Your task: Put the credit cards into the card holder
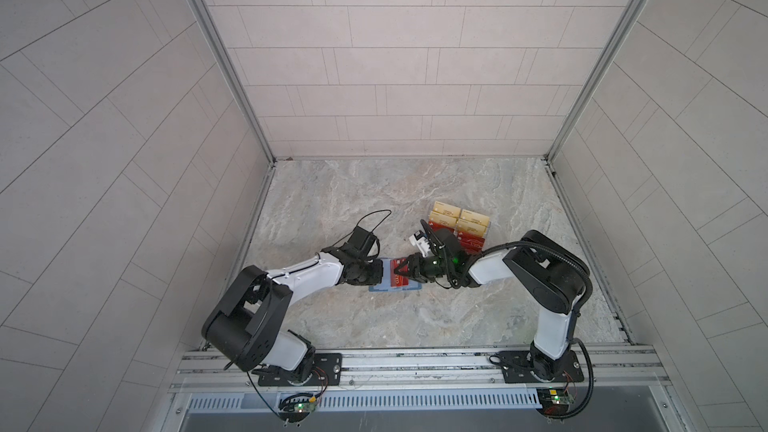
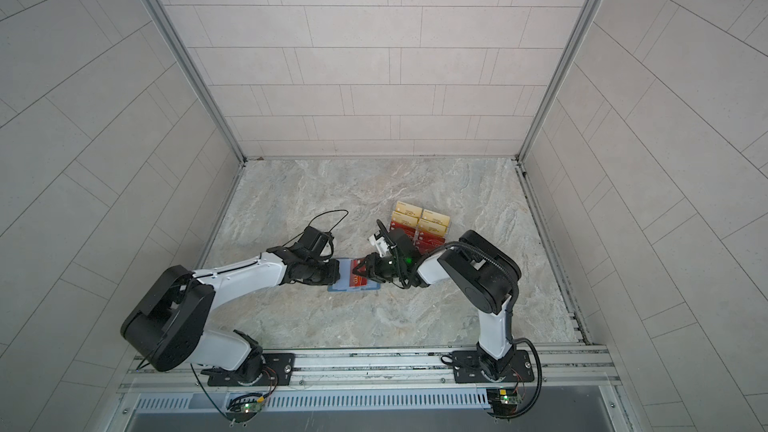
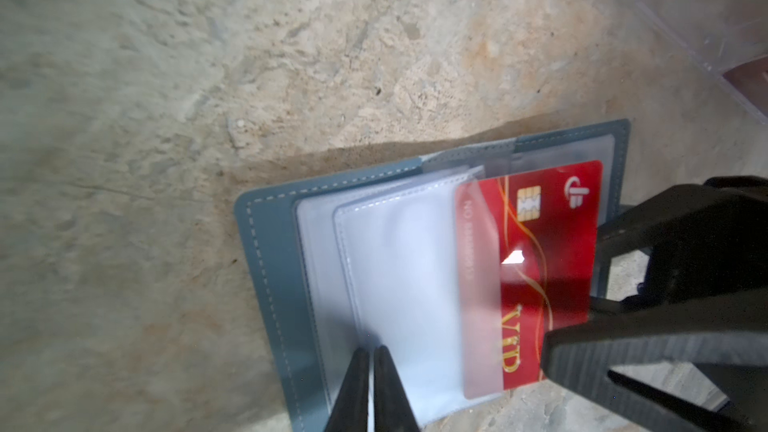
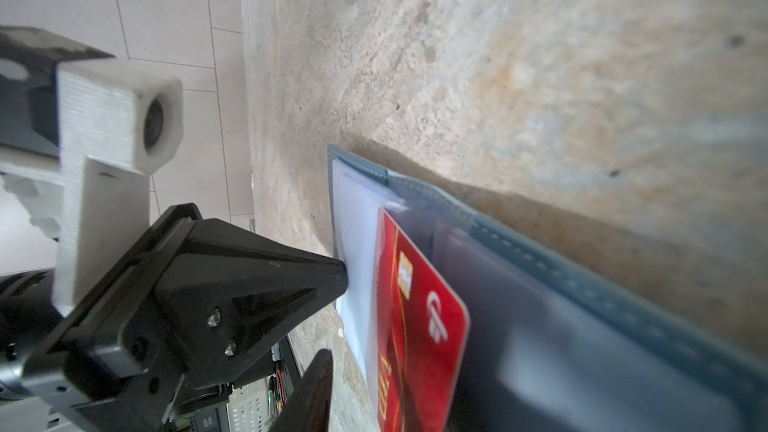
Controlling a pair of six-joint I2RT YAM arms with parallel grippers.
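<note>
The clear sleeve's edge is all that my left gripper pinches, so it should take the card holder's slate-blue border [image 3: 291,336] before my right gripper pushes the red credit card deeper.
The slate-blue card holder [image 1: 376,287] [image 3: 266,263] lies open on the marble floor between both arms. My left gripper [image 3: 371,351] [image 1: 385,274] is shut on one of its clear sleeves [image 3: 407,284], pinching the sleeve's edge. A red credit card [image 3: 548,243] [image 4: 419,317] with gold VIP lettering sits with one end inside that sleeve and the rest sticking out. My right gripper [image 4: 424,347] [image 1: 402,270] is open, one finger on each side of the card's outer end, with a gap showing beside the card.
A clear tiered rack [image 1: 459,226] [image 3: 706,14] stands just behind the right gripper. It holds gold-yellow cards in its back rows and more red credit cards [image 1: 471,243] in front. Tiled walls close in the left, right and back.
</note>
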